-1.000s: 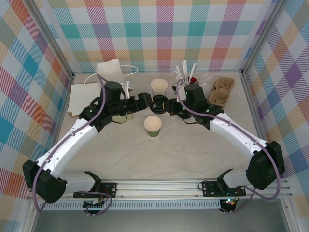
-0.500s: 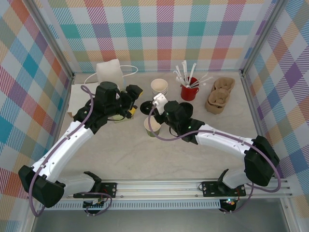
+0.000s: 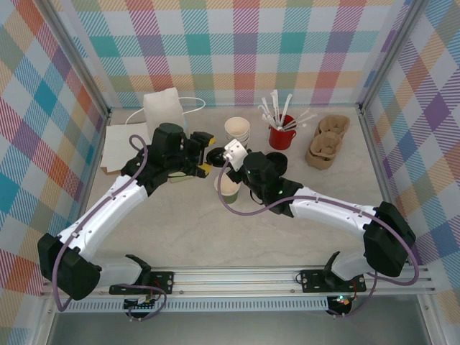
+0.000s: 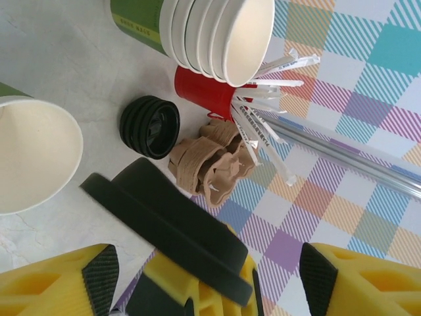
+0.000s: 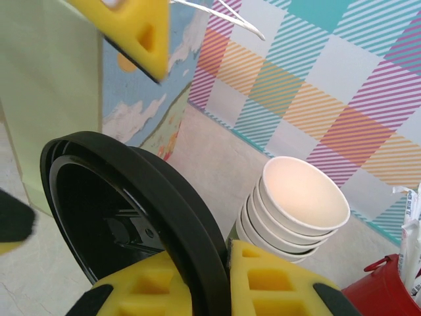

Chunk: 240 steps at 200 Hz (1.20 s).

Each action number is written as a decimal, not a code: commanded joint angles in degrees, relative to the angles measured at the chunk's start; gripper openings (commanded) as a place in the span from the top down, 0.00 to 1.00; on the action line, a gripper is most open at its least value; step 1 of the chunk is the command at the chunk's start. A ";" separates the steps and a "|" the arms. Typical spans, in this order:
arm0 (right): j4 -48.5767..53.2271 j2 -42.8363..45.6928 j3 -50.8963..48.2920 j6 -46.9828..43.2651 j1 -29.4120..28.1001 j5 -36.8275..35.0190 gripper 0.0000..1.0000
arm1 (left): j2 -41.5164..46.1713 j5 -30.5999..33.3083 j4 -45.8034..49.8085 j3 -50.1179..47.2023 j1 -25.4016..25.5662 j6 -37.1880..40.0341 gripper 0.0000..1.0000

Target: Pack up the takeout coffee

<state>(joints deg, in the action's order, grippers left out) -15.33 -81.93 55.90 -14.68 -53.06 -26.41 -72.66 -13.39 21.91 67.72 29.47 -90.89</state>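
The robot's right gripper pinches the black lid's rim at its edge, so the left gripper should take the lid (image 4: 170, 232) before the right gripper grips it across its width.
The takeout coffee cup (image 3: 228, 188) stands open in mid-table, cream above and olive green below; the left wrist view shows its cream inside (image 4: 33, 164). Just above and behind it my right gripper (image 3: 224, 157) is shut on the rim of a round black lid (image 5: 131, 217), held on edge between the yellow fingers (image 5: 283, 283). My left gripper (image 3: 204, 153) stands open, its two fingers on either side of that lid (image 4: 171, 227) without touching it. The right arm hides part of the cup from above.
A stack of empty cups (image 3: 237, 131) and a red cup of white stirrers (image 3: 281, 133) stand behind. Brown cup carriers (image 3: 327, 141) lie at the back right, a white paper bag (image 3: 164, 109) at the back left. Spare black lids (image 4: 150, 126) sit near the cup.
My right arm has swung left with the black lid to just above the open cup. My left gripper drew back, then came in around the lid, its jaws narrowing a little.
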 commanded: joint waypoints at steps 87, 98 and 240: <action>-0.27 3.02 -1.53 -0.72 -0.47 2.64 0.81 | -3.61 -3.79 -3.30 -0.15 -0.22 0.58 0.65; 0.62 3.54 -1.81 -0.13 -0.08 3.65 0.79 | -3.89 -4.06 -3.14 0.03 -0.21 1.55 0.68; 17.57 20.93 -7.62 11.08 24.18 54.16 0.00 | -4.10 -16.57 -0.30 5.49 -0.29 41.18 0.84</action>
<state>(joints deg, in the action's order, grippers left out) -0.05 -62.15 48.84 -4.97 -32.45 12.19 -78.26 -24.84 20.34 72.23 29.47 -60.47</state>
